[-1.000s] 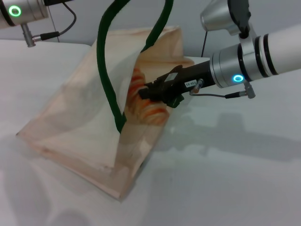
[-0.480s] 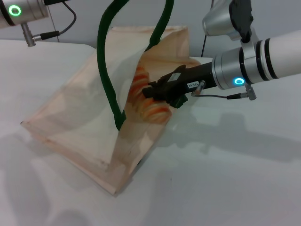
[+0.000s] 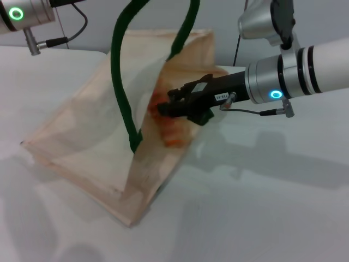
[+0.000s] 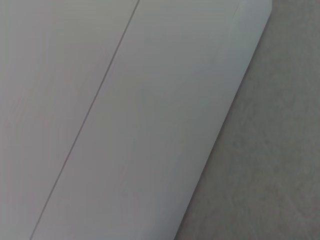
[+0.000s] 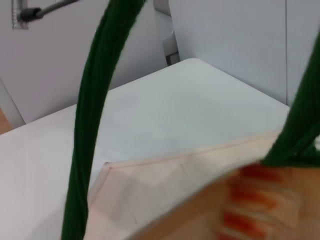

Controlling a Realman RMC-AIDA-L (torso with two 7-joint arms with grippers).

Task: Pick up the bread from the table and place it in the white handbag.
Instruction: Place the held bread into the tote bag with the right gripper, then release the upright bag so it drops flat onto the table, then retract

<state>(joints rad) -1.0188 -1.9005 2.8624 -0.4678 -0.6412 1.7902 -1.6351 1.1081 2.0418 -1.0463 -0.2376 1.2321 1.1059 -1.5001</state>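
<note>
My left gripper will let go of the green rope handle onto the white handbag's upper panel (image 3: 157,99), close to the opening of the handbag.
The white handbag (image 3: 92,142) stands tilted on the table (image 3: 262,207), its mouth held open by the green rope handles (image 3: 121,82), which rise out of the top of the head view. My right gripper (image 3: 163,109) reaches into the mouth from the right, opening at the bread (image 3: 170,134), which shows orange and cream in the bag's open mouth. In the right wrist view the bread (image 5: 255,200) shows orange and cream beside a handle (image 5: 95,100) and the bag's edge (image 5: 165,175). My left arm (image 3: 27,13) is at the top left; its gripper is out of view.
A cable (image 3: 256,112) hangs under the right wrist. The table runs bare in front of and to the right of the bag. The left wrist view shows only plain pale panels (image 4: 125,120) and a grey surface (image 4: 270,150).
My right gripper is opening to let go of the bread in the bag. The bag's lower corner has shifted slightly left and its side has bulged.
</note>
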